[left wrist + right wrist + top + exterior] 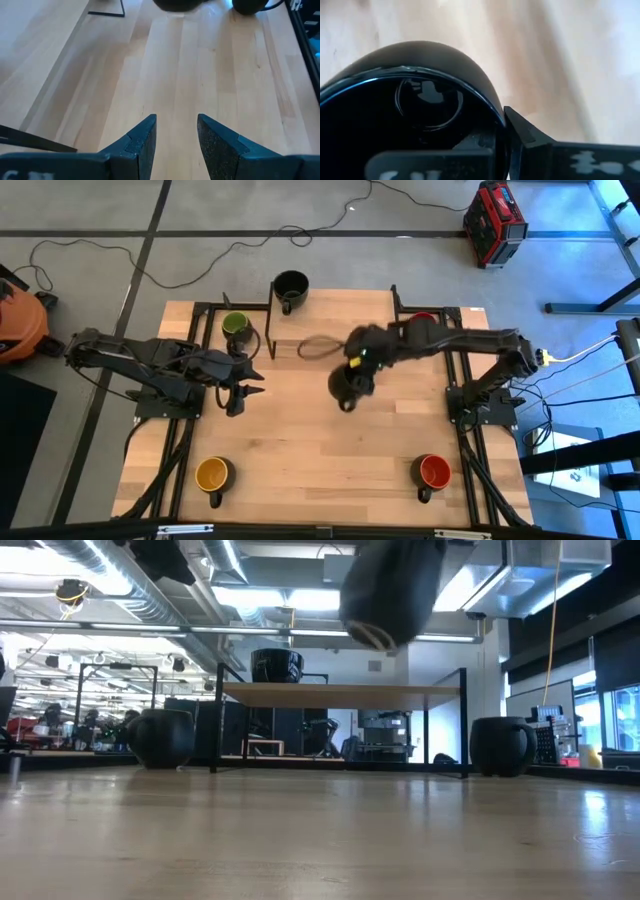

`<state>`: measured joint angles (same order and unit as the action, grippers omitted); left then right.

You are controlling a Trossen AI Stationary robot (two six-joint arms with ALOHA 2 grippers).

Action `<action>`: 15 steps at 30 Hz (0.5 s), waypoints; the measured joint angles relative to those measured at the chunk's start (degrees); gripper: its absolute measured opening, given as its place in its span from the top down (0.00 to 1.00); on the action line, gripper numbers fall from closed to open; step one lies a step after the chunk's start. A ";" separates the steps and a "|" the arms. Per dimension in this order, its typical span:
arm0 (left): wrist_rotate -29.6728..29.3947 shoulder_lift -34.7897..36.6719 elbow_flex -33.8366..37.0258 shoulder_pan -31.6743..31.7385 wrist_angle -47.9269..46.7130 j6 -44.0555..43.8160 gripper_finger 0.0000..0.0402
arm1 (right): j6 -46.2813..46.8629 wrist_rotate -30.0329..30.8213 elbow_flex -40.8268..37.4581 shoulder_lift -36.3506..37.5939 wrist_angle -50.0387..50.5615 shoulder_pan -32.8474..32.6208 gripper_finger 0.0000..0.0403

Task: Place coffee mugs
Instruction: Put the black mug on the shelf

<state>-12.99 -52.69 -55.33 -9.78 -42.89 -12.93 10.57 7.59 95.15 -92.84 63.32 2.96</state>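
Next, my right gripper releases the black coffee mug it has on the raised shelf (330,296), next to the other black mug that is standing there.
My right gripper (352,372) is shut on a coffee mug (347,387) that is black inside and out, above the middle of the table. In the low view this mug (390,588) hangs high and tilted. My left gripper (176,134) stands open at the table's left (240,388) with nothing between its fingers. Other mugs stand on their bases: a green-inside one (236,325) at the far left, a yellow one (213,475) at the near left, an orange-red one (433,471) at the near right. A black one (290,286) stands on the raised shelf (340,692). My right gripper has the mug's wall at the rim (496,107) between its fingers, one finger inside the mug and one finger (530,142) outside. The fingers come slanting down from above. The mug is lifted clear of the table and hangs tilted.
A dark red mug rim (423,317) shows behind my right arm at the far right. Black frame posts (270,310) carry the shelf along the far edge. Bare wood (320,460) lies between the near mugs. A cable loop (318,347) sticks out from my right gripper above the table.
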 joint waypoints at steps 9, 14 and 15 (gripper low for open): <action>-1.68 5.11 -0.02 1.50 -0.07 -0.45 0.66 | -8.43 6.44 14.30 -4.55 1.03 8.78 1.00; -2.62 6.84 -0.02 3.12 -0.01 -0.48 0.66 | -13.03 6.18 22.06 -9.58 3.49 14.69 1.00; -2.60 6.96 -0.02 3.38 -0.01 -0.50 0.66 | -13.74 6.26 23.49 -10.73 3.47 15.90 1.00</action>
<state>-15.60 -45.73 -55.35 -6.40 -42.89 -13.43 -3.17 13.85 118.65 -103.57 66.79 18.86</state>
